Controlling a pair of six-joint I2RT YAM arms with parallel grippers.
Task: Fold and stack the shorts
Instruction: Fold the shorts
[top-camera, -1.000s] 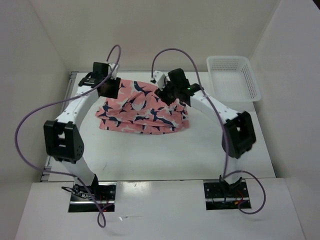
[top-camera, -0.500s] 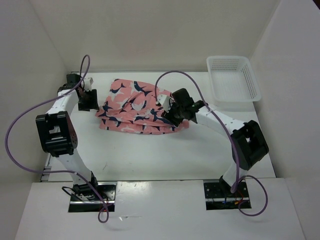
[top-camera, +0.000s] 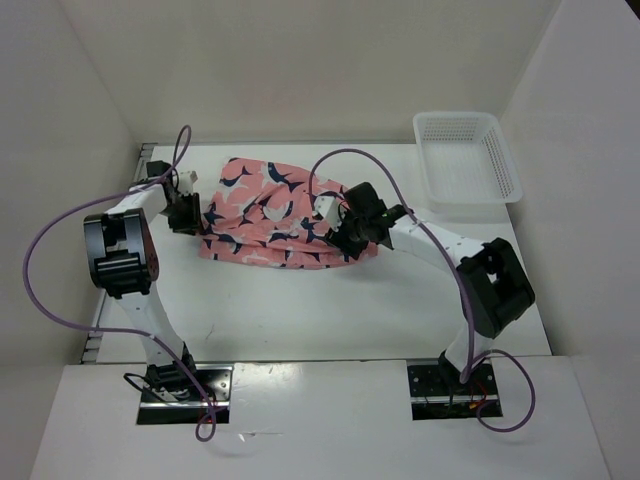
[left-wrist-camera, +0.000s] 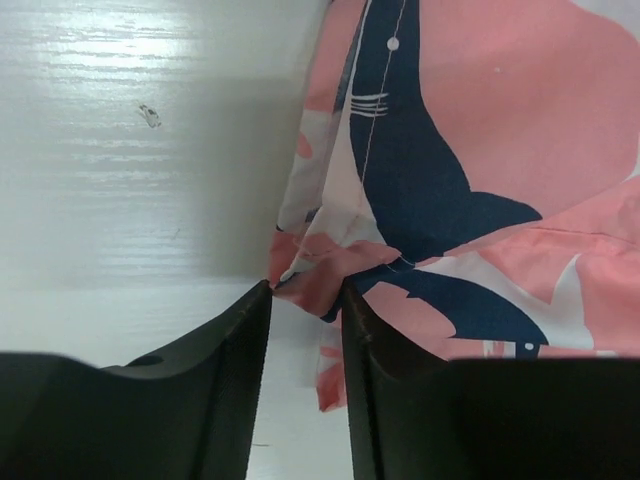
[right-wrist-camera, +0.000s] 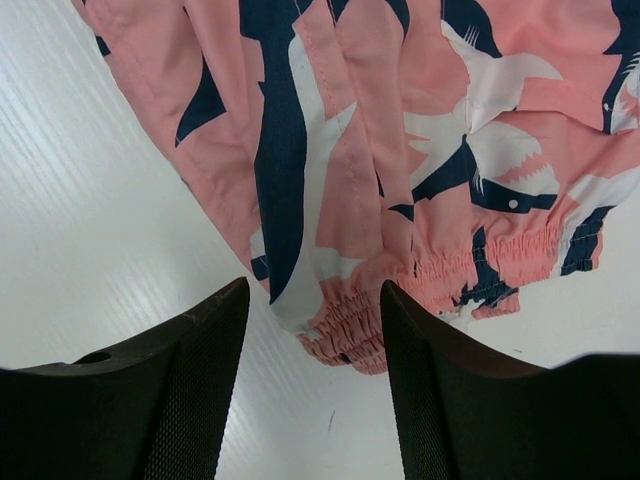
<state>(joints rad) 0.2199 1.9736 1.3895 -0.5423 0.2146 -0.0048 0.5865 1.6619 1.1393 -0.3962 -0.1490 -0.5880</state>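
Observation:
Next, my right gripper pinches the top layer's waistband corner (right-wrist-camera: 297, 305) and pulls it back toward my base, because the bottom layer of the shorts sticks out past the top layer.
The salmon-pink shorts (top-camera: 280, 215) with navy-and-white shark shapes lie bunched across the middle of the white table. My left gripper (top-camera: 190, 215) is low at their left edge. In the left wrist view the left gripper (left-wrist-camera: 308, 292) is open by a narrow gap, and a folded corner of the shorts (left-wrist-camera: 480, 150) sits right between its tips. My right gripper (top-camera: 345, 236) hovers over the right end. In the right wrist view the right gripper (right-wrist-camera: 313, 288) is open wide above the gathered elastic waistband of the shorts (right-wrist-camera: 400, 120), holding nothing.
A white mesh basket (top-camera: 456, 118) stands at the back right corner. White walls close in the table on the left, back and right. Purple cables loop above both arms. Bare tabletop (top-camera: 320, 300) lies in front of the shorts.
My left arm swung from the back left corner of the shorts forward along their left edge, dropped low and narrowed its jaws. My right gripper moved forward to the shorts' right end and opened a little.

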